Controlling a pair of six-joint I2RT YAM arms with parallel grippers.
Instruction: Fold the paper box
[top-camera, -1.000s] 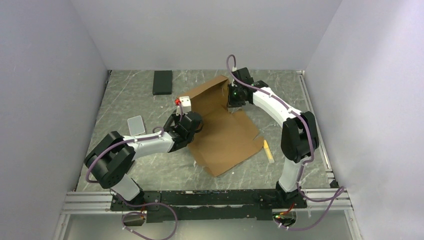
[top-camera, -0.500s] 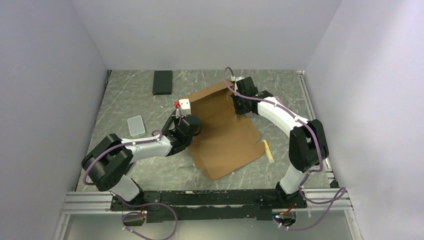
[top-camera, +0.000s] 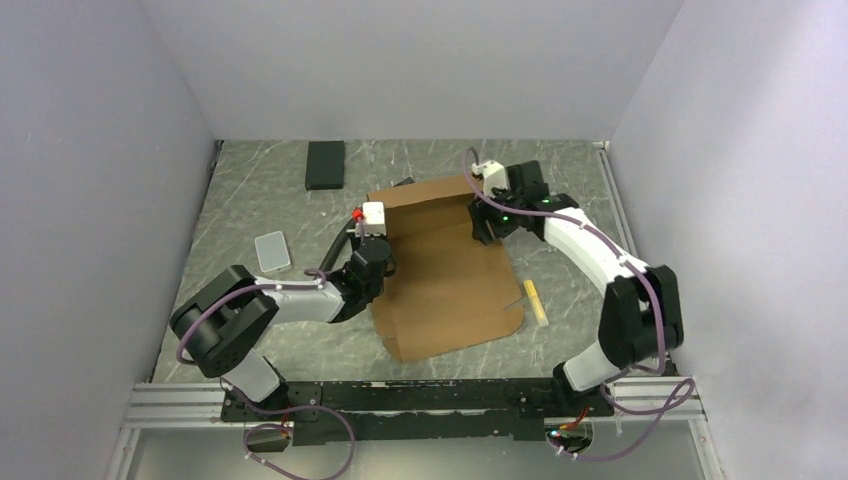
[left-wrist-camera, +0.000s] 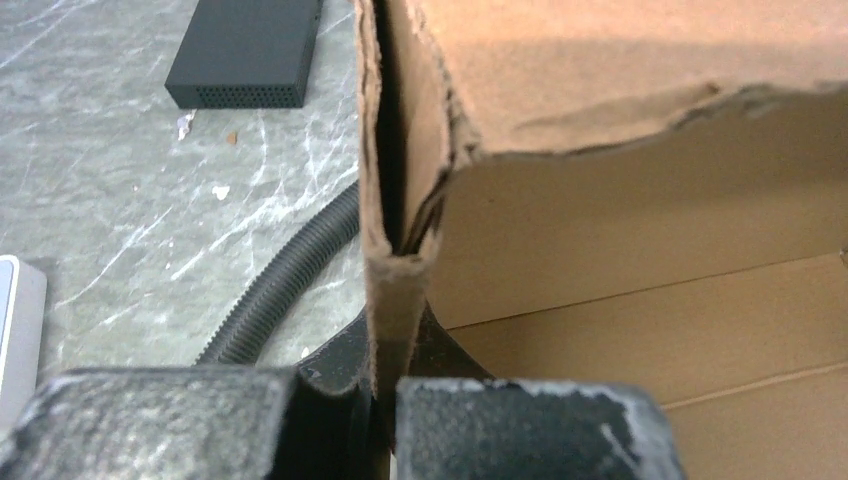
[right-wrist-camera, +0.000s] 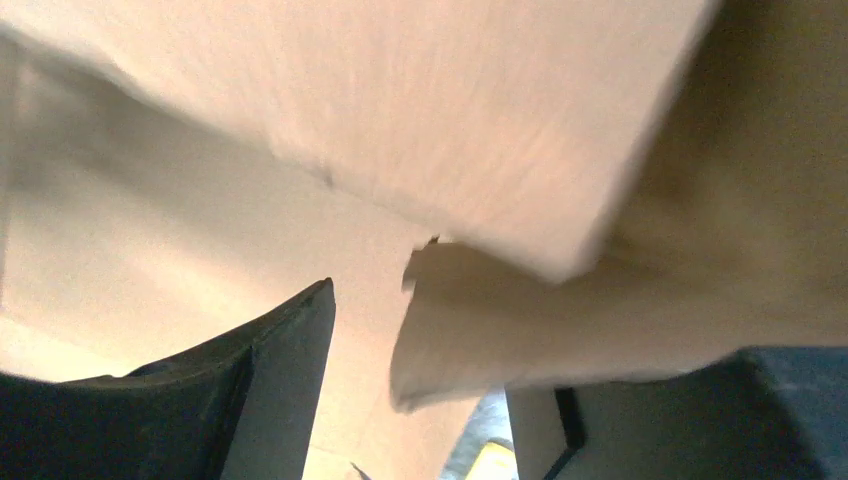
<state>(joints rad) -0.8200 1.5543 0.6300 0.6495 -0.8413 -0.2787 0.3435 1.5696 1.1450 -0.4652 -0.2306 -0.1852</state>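
Note:
The paper box's loose flap slants across the open fingers of my right gripper, so my right gripper will first back off, then pinch the raised panel's corner (right-wrist-camera: 572, 250) from inside and outside.
The paper box (top-camera: 445, 275) is a brown cardboard sheet lying mid-table, its back panel (top-camera: 425, 200) folded up. My left gripper (top-camera: 372, 243) is shut on the box's left side flap; in the left wrist view the folded cardboard edge (left-wrist-camera: 390, 290) stands pinched between the jaws (left-wrist-camera: 385, 410). My right gripper (top-camera: 487, 218) is at the right end of the raised panel. In the right wrist view its fingers (right-wrist-camera: 265, 385) stand apart, and a loose cardboard flap (right-wrist-camera: 480, 330) hangs between them without being clamped.
A black flat block (top-camera: 325, 164) lies at the back left, also in the left wrist view (left-wrist-camera: 248, 50). A pale flat plastic piece (top-camera: 272, 250) sits left of the box. A yellowish stick (top-camera: 537, 302) lies to its right. Walls close in three sides.
My right gripper has opened and let go of the box's raised flap, shifting right. The box has turned and squared up, its back panel lower. The left gripper keeps its grip.

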